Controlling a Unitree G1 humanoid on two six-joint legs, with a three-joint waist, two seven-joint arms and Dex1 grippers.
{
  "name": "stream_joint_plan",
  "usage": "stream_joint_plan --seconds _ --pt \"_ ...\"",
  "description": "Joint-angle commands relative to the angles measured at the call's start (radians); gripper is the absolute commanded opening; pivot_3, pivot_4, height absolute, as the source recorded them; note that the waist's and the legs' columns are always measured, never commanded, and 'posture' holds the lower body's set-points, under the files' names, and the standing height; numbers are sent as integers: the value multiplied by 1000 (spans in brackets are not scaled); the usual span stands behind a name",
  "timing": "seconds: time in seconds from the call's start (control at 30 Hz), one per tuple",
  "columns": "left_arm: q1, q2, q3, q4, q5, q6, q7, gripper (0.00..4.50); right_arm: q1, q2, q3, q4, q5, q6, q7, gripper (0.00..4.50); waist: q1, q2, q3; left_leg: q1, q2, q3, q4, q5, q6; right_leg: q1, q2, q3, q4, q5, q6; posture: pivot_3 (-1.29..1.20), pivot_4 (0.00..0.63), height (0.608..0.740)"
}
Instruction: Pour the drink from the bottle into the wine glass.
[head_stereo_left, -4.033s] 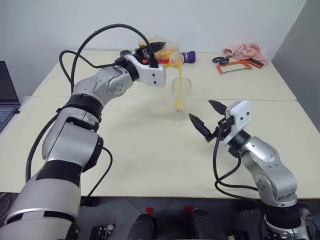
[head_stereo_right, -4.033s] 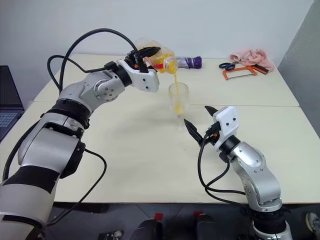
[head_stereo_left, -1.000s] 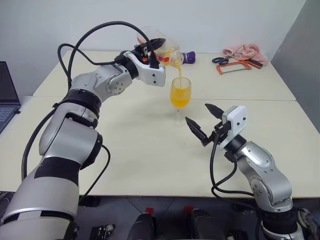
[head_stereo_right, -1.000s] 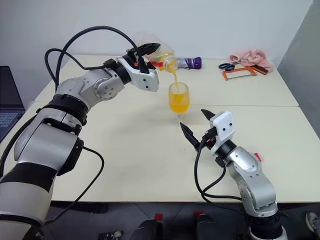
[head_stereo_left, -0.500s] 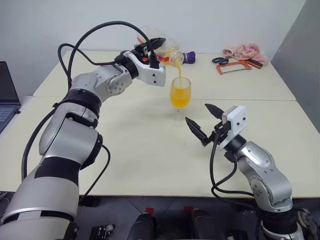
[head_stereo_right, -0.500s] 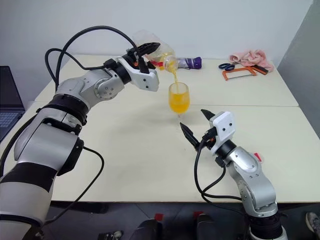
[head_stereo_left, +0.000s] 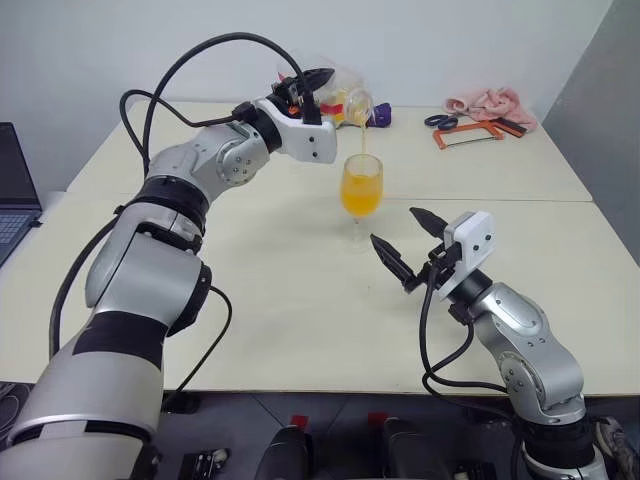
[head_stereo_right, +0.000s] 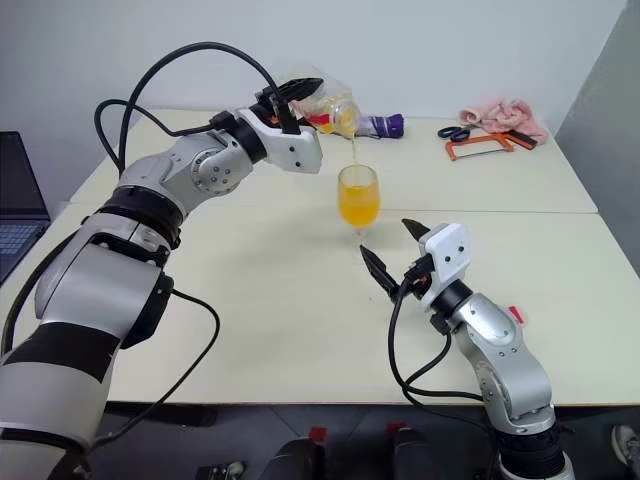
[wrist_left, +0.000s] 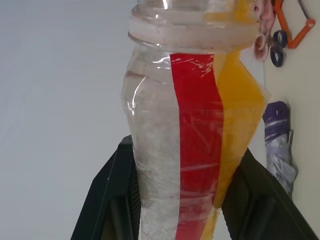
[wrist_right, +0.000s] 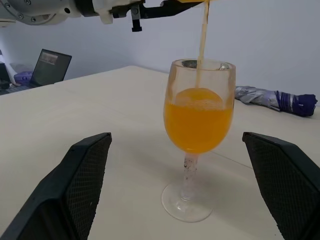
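My left gripper will stand the bottle near the table seam, between the wine glass (head_stereo_left: 233, 221) and the laptop.
My left gripper (head_stereo_left: 312, 90) is shut on the clear bottle (head_stereo_left: 338, 98) with a red label stripe (wrist_left: 195, 150), held tipped on its side above the wine glass (head_stereo_left: 361, 196). A thin stream of the orange drink (wrist_right: 201, 45) falls from the bottle's mouth into the bowl, which is more than half full of drink (wrist_right: 198, 125). The glass stands upright on the table (head_stereo_left: 270, 290). My right gripper (head_stereo_left: 408, 243) stands open just in front of the glass, apart from it, its fingers (wrist_right: 82, 172) spread wide on either side of the stem.
A folded purple umbrella (head_stereo_left: 380, 116) lies behind the glass. A pink cloth (head_stereo_left: 484, 100), scissors (head_stereo_left: 441, 119) and an orange-handled tool (head_stereo_left: 470, 132) sit at the far right of the table. A laptop (head_stereo_left: 14, 185) is at the left edge.
The left wrist has rolled a little and raised the bottle's mouth, tipping it back toward level. The drink in the glass has risen a lot. The right gripper has stayed in place.
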Motion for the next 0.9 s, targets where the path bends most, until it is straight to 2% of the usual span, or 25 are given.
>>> stream_joint_plan --seconds 0.03,0.27,0.47,0.63,0.77,0.9 --pt "8 -9 77 -17 -104 1 -82 1689 -8 4 -4 -41 1 -22 -6 4500 -1 0 0 0 0 0 0 0 0 0 0 0 0 0 0 0 150 740" --pt "57 -72 288 -45 -400 123 -387 1689 -14 -10 1 -41 -11 -31 10 4500 -3 0 0 0 0 0 1 0 0 0 0 0 0 0 0 0 150 740" --pt "125 -64 455 -112 -600 365 -537 1689 -50 -49 10 -62 37 28 73 4500 -19 0 0 0 0 -2 1 0 0 0 0 0 1 0 0 0 150 740" --pt "220 -46 542 -211 -691 543 -556 1689 -92 -72 37 -68 64 105 93 4500 -26 0 0 1 1 -3 1 0 0 0 1 -1 2 0 0 0 150 740" --pt "368 -24 649 -337 -804 758 -535 1689 -165 -68 78 -44 68 190 92 4500 -33 0 -1 2 1 -3 1 0 0 0 0 1 4 0 0 0 150 740" --pt "478 -21 696 -461 -851 872 -502 1689 -208 -64 108 -11 51 210 94 4500 -32 -1 -1 1 1 -4 2 0 0 0 0 -1 5 0 0 0 150 740"
